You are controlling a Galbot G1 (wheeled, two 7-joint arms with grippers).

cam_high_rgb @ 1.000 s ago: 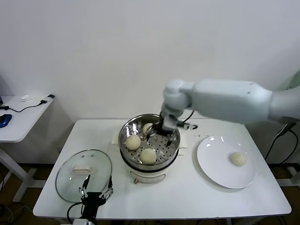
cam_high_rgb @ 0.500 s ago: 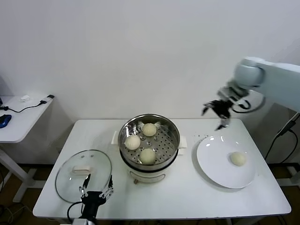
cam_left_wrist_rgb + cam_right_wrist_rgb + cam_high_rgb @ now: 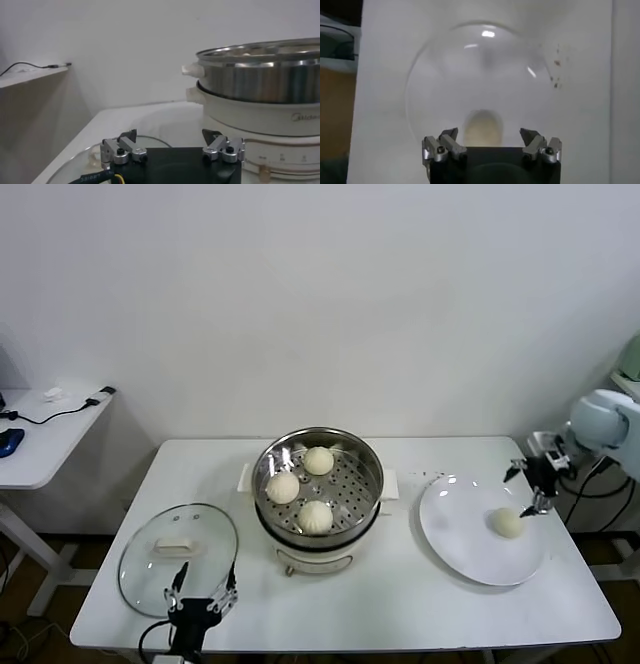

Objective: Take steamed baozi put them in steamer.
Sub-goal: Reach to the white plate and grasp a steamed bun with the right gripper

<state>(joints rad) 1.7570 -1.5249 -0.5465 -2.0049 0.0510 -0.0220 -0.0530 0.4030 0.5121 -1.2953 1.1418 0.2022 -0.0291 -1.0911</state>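
My right gripper is to close next on the sides of the baozi [image 3: 510,523] [image 3: 483,135] on the white plate, as this baozi still needs to join the steamer.
Three cream-white baozi [image 3: 318,460] [image 3: 283,486] [image 3: 316,516] lie in the shiny steamer [image 3: 368,462] on the white pot. A fourth baozi [image 3: 507,523] lies on the white plate [image 3: 460,529] at the right. My right gripper [image 3: 530,487] hangs open and empty just above that baozi, on its far right side. In the right wrist view the baozi [image 3: 483,128] shows between the open fingers of my right gripper [image 3: 491,134]. My left gripper [image 3: 203,588] is open and empty at the table's front edge, by the glass lid; it also shows in the left wrist view [image 3: 172,134], with the steamer [image 3: 260,70] beyond.
The round glass lid [image 3: 150,564] with a white handle lies flat at the front left of the white table [image 3: 390,604]. A side table [image 3: 45,434] with cables stands at the far left. Small crumbs [image 3: 556,75] lie beside the plate.
My right arm left the steamer, swung right across the table and came down over the plate's baozi. A third baozi now lies in the steamer. The left arm stayed put.
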